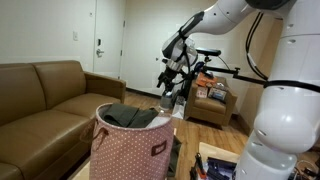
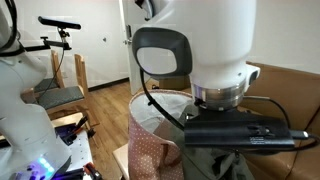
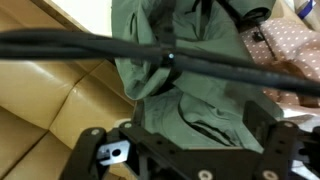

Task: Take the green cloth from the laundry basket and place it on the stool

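Note:
My gripper is to go down next to the green cloth's far edge [image 1: 149,110] [image 3: 208,122], beside the laundry basket's far rim, and close there.
The laundry basket [image 1: 130,150] is pinkish-red with white dots and stands beside the sofa; it also shows in an exterior view [image 2: 150,145] behind my arm. The green cloth [image 1: 128,116] lies crumpled in the basket's mouth. In the wrist view the green cloth [image 3: 190,90] fills the middle, with a strip of the basket [image 3: 295,45] at the top right. My gripper [image 1: 170,85] hangs above and a little beyond the basket. In the wrist view its fingers [image 3: 180,150] stand wide apart, open, with the cloth below them. I can make out part of the light wooden stool by the lower part of the basket.
A brown leather sofa [image 1: 40,95] stands next to the basket and shows in the wrist view [image 3: 40,110]. A brown armchair [image 1: 205,60] and wooden chairs [image 1: 210,100] stand behind. My white base [image 1: 280,120] fills one side. A black cable [image 3: 200,62] crosses the wrist view.

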Action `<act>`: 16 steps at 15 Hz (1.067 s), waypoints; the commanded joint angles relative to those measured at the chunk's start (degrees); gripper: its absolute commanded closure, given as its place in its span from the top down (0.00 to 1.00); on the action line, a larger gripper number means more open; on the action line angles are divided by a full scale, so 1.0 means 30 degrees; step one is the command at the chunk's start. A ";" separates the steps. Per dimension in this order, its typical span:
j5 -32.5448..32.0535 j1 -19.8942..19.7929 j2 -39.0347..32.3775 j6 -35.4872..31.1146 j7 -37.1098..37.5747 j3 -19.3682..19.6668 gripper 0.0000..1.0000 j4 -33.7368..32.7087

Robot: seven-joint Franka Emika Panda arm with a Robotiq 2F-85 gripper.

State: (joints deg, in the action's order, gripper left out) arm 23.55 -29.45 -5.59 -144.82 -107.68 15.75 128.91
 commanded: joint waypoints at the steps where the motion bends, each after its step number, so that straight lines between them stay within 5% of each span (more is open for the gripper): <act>1: -0.1162 0.1049 0.2498 -0.0724 -0.2431 0.0348 1.00 0.2984; 11: -0.5659 0.3507 0.3074 0.0147 -0.5978 0.0663 1.00 0.5872; 16: -0.5426 0.3955 0.2181 -0.2554 -1.0401 0.0764 1.00 0.6532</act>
State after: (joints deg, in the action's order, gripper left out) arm 7.22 -18.47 2.38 -146.54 -131.28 17.39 147.24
